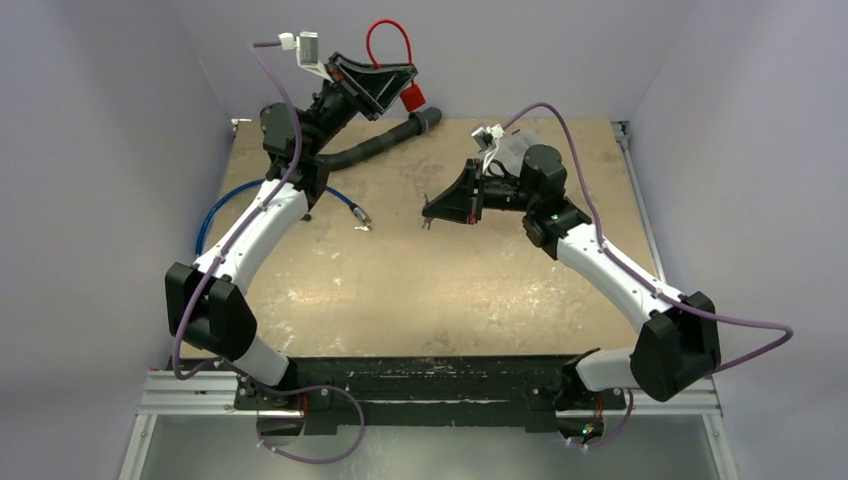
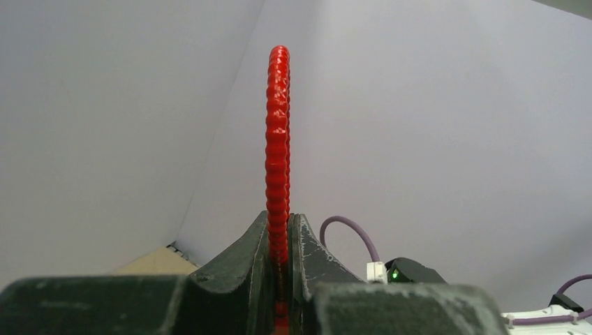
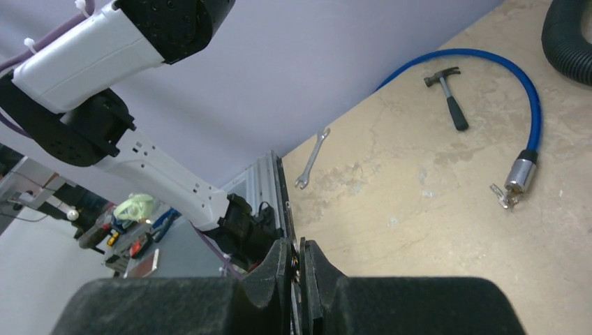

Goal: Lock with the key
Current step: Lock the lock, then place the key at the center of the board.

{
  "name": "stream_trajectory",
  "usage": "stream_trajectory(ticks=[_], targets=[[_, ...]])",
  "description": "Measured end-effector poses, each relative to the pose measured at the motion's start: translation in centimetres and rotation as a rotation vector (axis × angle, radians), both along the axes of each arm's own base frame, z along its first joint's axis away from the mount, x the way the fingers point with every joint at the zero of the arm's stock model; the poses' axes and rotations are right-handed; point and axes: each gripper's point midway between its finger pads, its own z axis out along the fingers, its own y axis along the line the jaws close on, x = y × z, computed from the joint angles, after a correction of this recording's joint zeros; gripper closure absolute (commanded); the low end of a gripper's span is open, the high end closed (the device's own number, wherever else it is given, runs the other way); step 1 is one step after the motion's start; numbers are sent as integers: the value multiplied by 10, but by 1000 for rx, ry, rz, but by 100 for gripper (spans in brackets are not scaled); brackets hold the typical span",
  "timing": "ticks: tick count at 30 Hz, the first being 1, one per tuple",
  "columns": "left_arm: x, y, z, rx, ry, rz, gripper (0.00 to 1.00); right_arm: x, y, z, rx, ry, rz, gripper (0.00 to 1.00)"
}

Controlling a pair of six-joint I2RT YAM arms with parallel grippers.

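Note:
Next, my right gripper lets go of the key on the table (image 1: pixel 528 232) in front of the clear plastic box.
My left gripper (image 1: pixel 405 78) is raised at the far back and is shut on the thin red cable (image 2: pixel 278 132) of the red cable lock. The cable loop (image 1: pixel 388 38) arches above the gripper, and the small red lock body (image 1: pixel 412 97) hangs just below it. My right gripper (image 1: pixel 430 208) hovers over the middle of the table, pointing left. In the right wrist view it (image 3: pixel 296 252) is shut on a tiny thin silvery thing, the key (image 3: pixel 296 261), mostly hidden between the pads. The lock body is not visible in either wrist view.
A black corrugated hose (image 1: pixel 385 143) lies at the back. A blue cable (image 3: pixel 489 66) with a silver end (image 3: pixel 520 173) and small keys (image 3: pixel 500 197) lies left of centre. A small hammer (image 3: pixel 450 98) and a silver spanner (image 3: pixel 312 159) lie near it.

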Motion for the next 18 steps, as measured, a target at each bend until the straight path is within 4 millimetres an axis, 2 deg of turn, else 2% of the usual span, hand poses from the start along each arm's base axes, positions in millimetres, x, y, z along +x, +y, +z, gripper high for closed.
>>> stream_trajectory(ticks=[2,6,10,15,18], targets=[[1,-1,-7,16,4,3,100,3,-2,-1,-14,-14,-9,100],[6,-6,-37,85,43,4,100,13,-13,-10,-51,-16,-48,100],[6,-8,-74,185,94,9,100,26,-30,-24,-107,-12,-107,100],[-2,-6,-109,295,132,17,100,43,-58,-49,-224,-16,-194,100],[-6,-4,-128,348,160,19,100,55,-83,-71,-317,-7,-267,100]])
